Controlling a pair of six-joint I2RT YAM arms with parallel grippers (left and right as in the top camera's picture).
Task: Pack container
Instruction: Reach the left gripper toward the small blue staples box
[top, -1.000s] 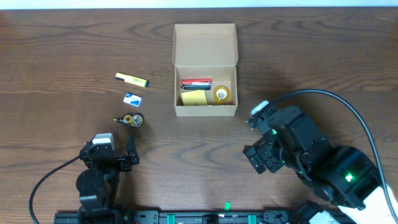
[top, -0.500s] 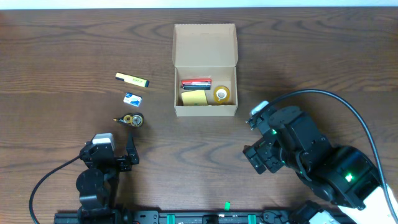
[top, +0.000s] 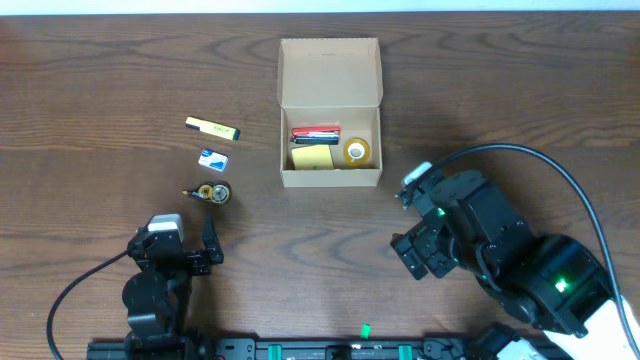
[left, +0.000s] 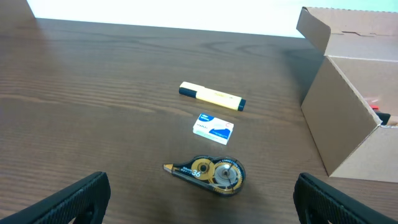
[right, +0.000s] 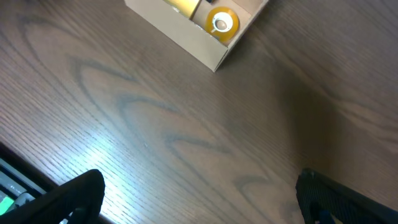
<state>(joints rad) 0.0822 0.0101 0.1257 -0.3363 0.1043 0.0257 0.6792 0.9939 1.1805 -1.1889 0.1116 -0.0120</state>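
Observation:
The middle of the small blue-white box (top: 213, 159) (left: 213, 129), which lies between the yellow highlighter and the correction tape dispenser, should be gripped next by my left gripper.
The tan cardboard container (top: 330, 178) stands at the table's back middle with its flap lid open. It holds a yellow pad (top: 313, 157), a red and black item (top: 315, 133) and a tape roll (top: 356, 151). The container also shows in the left wrist view (left: 348, 130) and the right wrist view (right: 180, 34). A yellow highlighter (top: 212, 127), a small blue-white box (top: 213, 157) and a correction tape dispenser (top: 210, 192) lie left of it. My left gripper (left: 199, 214) is open and empty just short of the dispenser (left: 211, 173). My right gripper (right: 199, 205) is open and empty over bare wood.
The wooden table (top: 100, 80) has bare room on the left and right. The right arm's black cable (top: 570, 190) arcs over the right side. A rail with green marks (top: 365, 330) runs along the front edge.

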